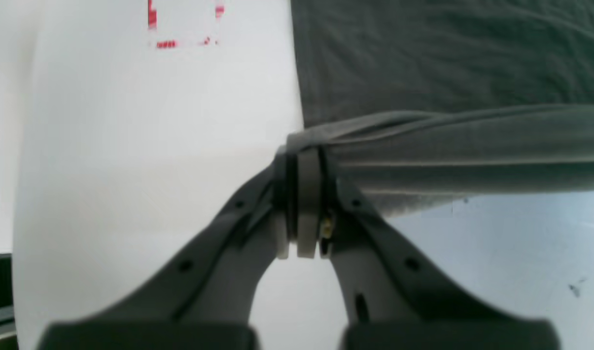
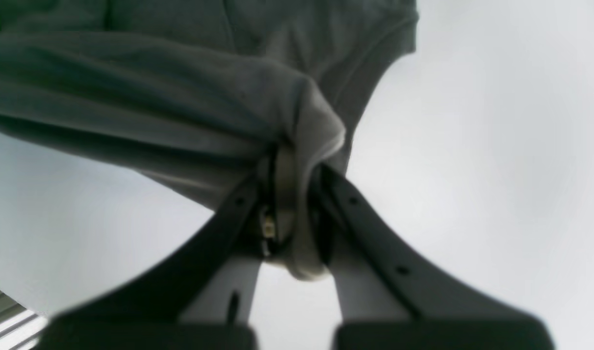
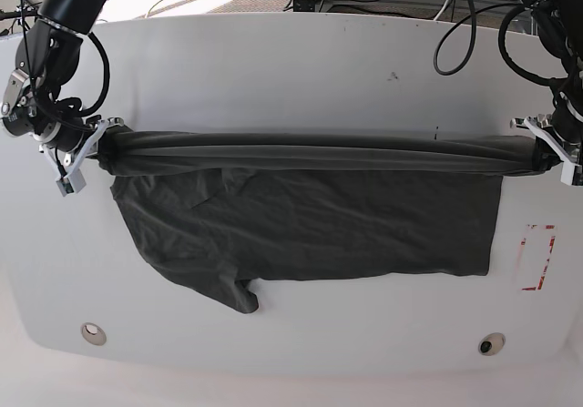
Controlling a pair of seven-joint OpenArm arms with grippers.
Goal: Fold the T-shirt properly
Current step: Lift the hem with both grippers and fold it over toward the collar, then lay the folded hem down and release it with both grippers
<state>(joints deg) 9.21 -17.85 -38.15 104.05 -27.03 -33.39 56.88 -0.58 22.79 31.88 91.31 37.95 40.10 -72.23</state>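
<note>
Next, my left gripper lets go of the T-shirt's corner on the flat cloth's side edge (image 3: 503,188) (image 1: 305,118), closer to my base than the red rectangle outline.
The dark charcoal-grey T-shirt (image 3: 310,220) lies across the white table (image 3: 291,70), its far edge lifted and stretched taut into a long roll between both grippers. My left gripper (image 3: 545,157) at the right of the base view is shut on a bunched corner of the T-shirt (image 1: 423,155); in the left wrist view the left gripper (image 1: 304,160) pinches the cloth tightly. My right gripper (image 3: 98,147) at the left of the base view is shut on the other corner, and in the right wrist view the right gripper (image 2: 289,160) has the T-shirt (image 2: 180,97) wrapped over its tips. A sleeve (image 3: 232,293) trails toward the near edge.
A red rectangle outline (image 3: 536,257) is marked on the table at the right, also seen as red marks (image 1: 165,43) in the left wrist view. Two round fittings (image 3: 92,333) (image 3: 491,344) sit near the front edge. Cables (image 3: 455,6) lie behind the table.
</note>
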